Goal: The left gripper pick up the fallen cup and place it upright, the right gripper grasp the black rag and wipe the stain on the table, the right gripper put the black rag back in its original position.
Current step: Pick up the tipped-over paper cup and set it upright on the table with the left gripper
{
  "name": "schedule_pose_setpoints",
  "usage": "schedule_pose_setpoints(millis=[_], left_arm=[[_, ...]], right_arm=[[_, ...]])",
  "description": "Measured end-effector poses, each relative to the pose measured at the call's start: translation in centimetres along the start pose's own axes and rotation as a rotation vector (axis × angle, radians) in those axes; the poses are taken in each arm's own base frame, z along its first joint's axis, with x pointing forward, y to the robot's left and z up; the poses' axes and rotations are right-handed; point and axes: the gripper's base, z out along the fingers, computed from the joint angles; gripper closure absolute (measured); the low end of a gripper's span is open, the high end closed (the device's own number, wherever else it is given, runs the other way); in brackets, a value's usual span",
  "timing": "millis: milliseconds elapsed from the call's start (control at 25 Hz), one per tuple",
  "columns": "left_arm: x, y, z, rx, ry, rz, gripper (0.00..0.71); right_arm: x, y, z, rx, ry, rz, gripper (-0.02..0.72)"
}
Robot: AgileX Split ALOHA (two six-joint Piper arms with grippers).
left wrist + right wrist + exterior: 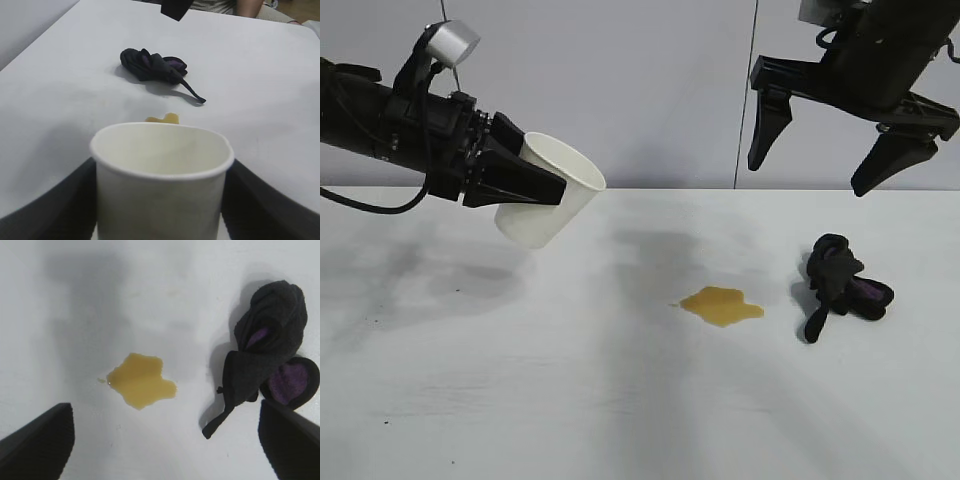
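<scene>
The robot's right gripper will move to the black rag next and grab its bunched middle point(839, 287) point(262, 374), beside the purple patch, ready to wipe the stain.
My left gripper point(535, 185) is shut on the white paper cup point(548, 203) and holds it tilted in the air above the left part of the table point(520, 380), rim toward the upper right. From the left wrist, the cup point(161, 185) sits between both fingers point(55, 205). The yellow-brown stain point(721, 305) lies flat near the table's middle. To its right rests the black rag point(840, 283), bunched, with a purple patch. High above the rag hangs my right gripper point(825, 140), open wide and empty. Its wrist view looks down on the stain point(141, 380) and the rag point(265, 360).
A grey wall point(650, 90) stands behind the table's far edge. A person point(235, 6) sits at the table's other side in the left wrist view. Bare tabletop stretches in front of the stain and under the lifted cup.
</scene>
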Motion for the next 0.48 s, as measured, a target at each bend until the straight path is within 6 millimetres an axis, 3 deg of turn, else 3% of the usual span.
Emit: schedule_pose_setpoints(millis=[480], left_arm=[[4.0, 0.5, 1.6, -0.046, -0.041, 0.020, 0.245]], right_arm=[[-0.1, 0.0, 0.0, -0.002, -0.013, 0.000, 0.010]])
